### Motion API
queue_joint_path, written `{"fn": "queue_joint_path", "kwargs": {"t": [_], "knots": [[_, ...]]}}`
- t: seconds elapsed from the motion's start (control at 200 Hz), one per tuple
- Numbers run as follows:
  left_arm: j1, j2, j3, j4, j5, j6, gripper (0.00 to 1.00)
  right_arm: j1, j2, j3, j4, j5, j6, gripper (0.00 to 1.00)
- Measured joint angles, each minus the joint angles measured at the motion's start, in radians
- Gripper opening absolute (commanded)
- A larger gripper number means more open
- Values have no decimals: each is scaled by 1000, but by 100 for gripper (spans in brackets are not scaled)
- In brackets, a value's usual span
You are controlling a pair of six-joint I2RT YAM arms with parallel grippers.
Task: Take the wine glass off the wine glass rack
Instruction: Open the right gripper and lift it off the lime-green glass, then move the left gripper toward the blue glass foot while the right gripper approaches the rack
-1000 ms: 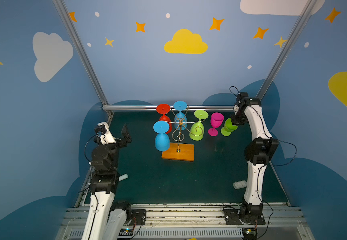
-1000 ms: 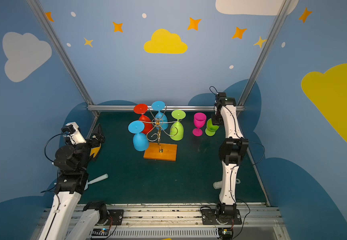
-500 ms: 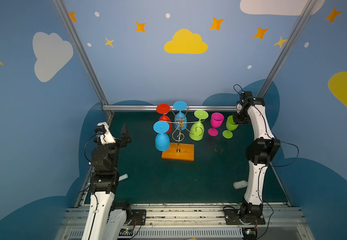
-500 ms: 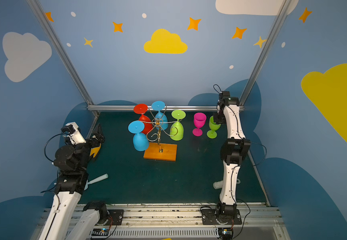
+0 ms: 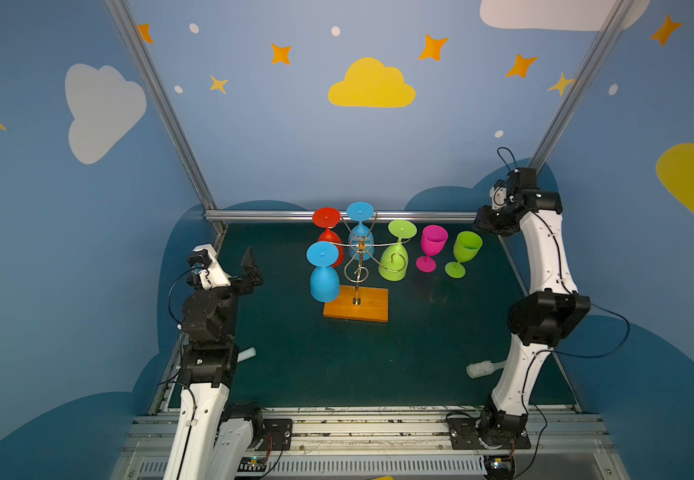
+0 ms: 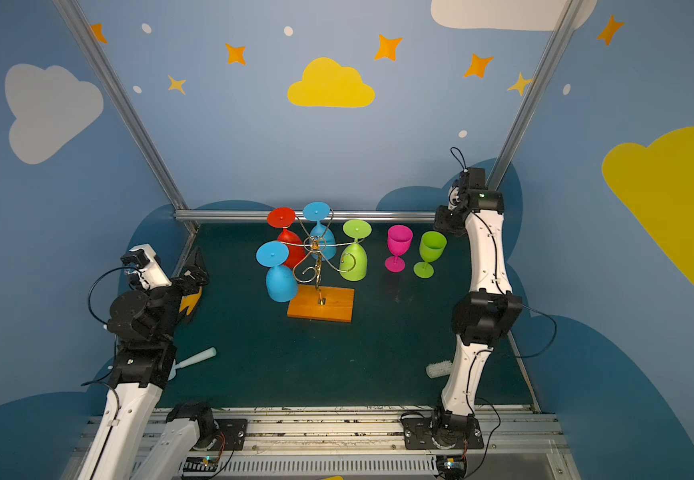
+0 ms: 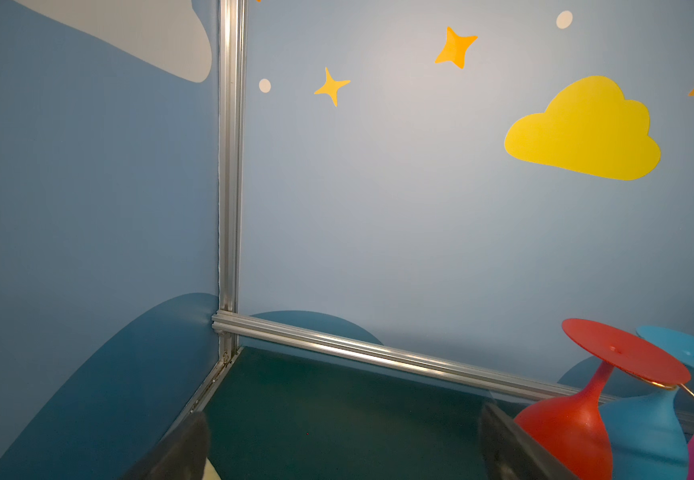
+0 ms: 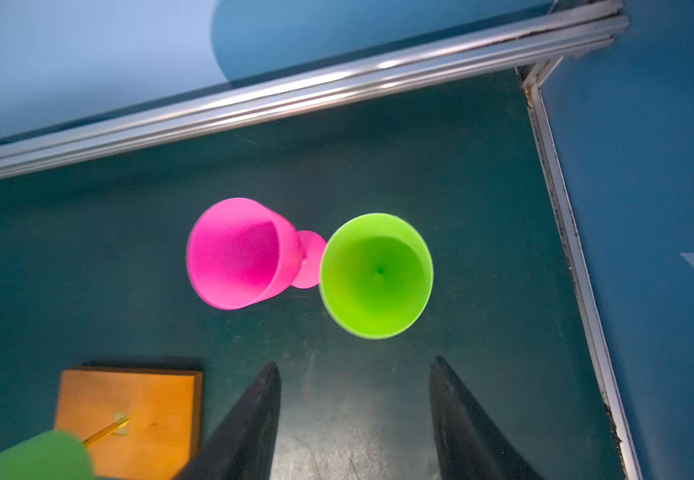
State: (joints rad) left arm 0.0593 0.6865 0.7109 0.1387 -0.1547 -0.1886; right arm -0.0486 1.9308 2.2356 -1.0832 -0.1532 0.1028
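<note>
The near blue wine glass hangs in front of the red one, and my left gripper should close next on the edge of the round foot (image 5: 309,256) of that glass.
The wine glass rack (image 5: 355,305), gold wire on an orange base (image 6: 321,304), stands mid-table. Several wine glasses hang upside down from it, among them a blue one (image 5: 323,274), a red one (image 5: 328,232) and a green one (image 5: 395,259). A green wine glass (image 5: 463,251) (image 8: 374,274) stands upright on the mat beside a pink one (image 5: 432,247) (image 8: 237,253). My right gripper (image 8: 355,365) hovers open and empty above the standing green glass, near the back right corner. My left gripper (image 7: 341,415) is open and empty at the left edge (image 5: 250,266).
A white brush (image 5: 482,368) lies by the right arm's lower link. A pale handle (image 6: 196,357) lies by the left arm. An aluminium rail (image 5: 274,215) and blue walls close the back and the sides of the dark green mat (image 5: 378,365).
My right gripper has opened and let go of the green glass, which went from tilted to standing upright on the mat. That gripper has risen clear of it. The left arm has not moved.
</note>
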Motion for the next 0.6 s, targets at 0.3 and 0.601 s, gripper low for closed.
{"fn": "queue_joint_path", "kwargs": {"t": [0.3,0.601], "knots": [[3,57,47,-127,25,-58,96,14,-576,-684,419,-215,110,72],[57,142,173,-319,296,-192,82,51,-882,-1043,677,-310,155,75]]}}
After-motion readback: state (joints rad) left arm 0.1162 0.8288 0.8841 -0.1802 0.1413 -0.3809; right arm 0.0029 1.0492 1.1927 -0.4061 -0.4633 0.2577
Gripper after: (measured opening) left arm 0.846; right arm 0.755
